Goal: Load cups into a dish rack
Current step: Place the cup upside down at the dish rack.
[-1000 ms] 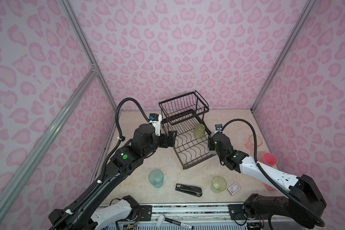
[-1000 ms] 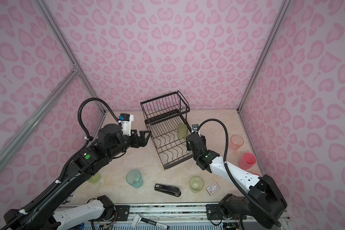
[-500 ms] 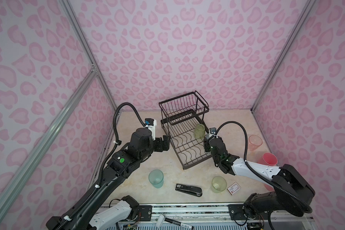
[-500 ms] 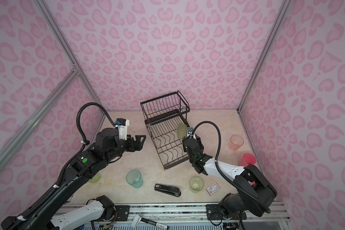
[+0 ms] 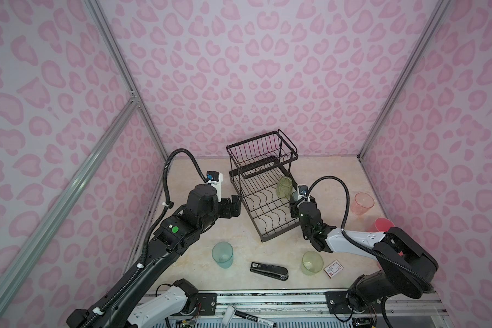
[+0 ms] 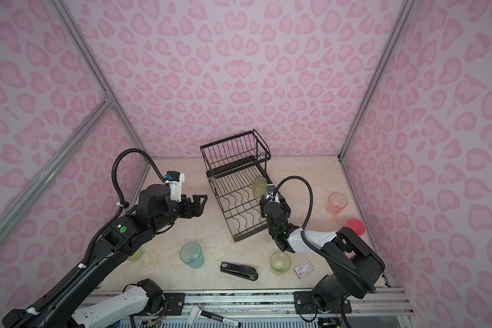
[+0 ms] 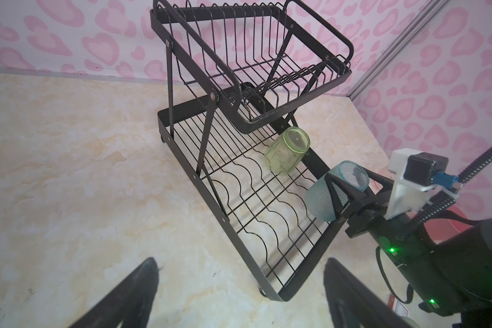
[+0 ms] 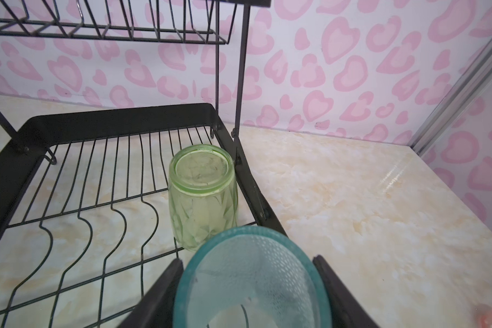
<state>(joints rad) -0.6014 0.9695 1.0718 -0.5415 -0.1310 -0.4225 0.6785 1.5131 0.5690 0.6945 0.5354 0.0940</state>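
Observation:
My left gripper is to go to the table's teal cup next and close on the cup's rim (image 5: 232, 252), on the side that faces the black stapler.
The black wire dish rack (image 5: 280, 232) (image 6: 250, 233) (image 7: 209, 198) (image 8: 125, 119) stands mid-table. One yellow-green cup (image 5: 284, 187) (image 6: 259, 187) (image 7: 286, 150) (image 8: 202, 196) sits upside down at the right side of its lower tray. My right gripper (image 8: 247, 259) (image 7: 350, 181) is shut on a frosted teal cup (image 8: 250, 278) (image 7: 338, 193), held at the tray's right edge just in front of that cup. In both top views the wrist hides this held cup. My left gripper (image 5: 236, 203) (image 6: 200, 200) (image 7: 240, 262) hangs open and empty beside the rack's left side.
On the table stand a teal cup (image 5: 222, 254), a yellow-green cup (image 5: 312, 262), a clear pink cup (image 5: 363, 203) and an opaque pink cup (image 5: 382, 225). Another yellow-green cup (image 6: 135, 254) peeks from under the left arm. A black stapler (image 5: 269, 271) and a small card (image 5: 333, 268) lie near the front.
My right arm has carried the teal cup leftward to the rack's right edge, and lowered it a little. The left gripper has sunk slightly and drawn back from the rack.

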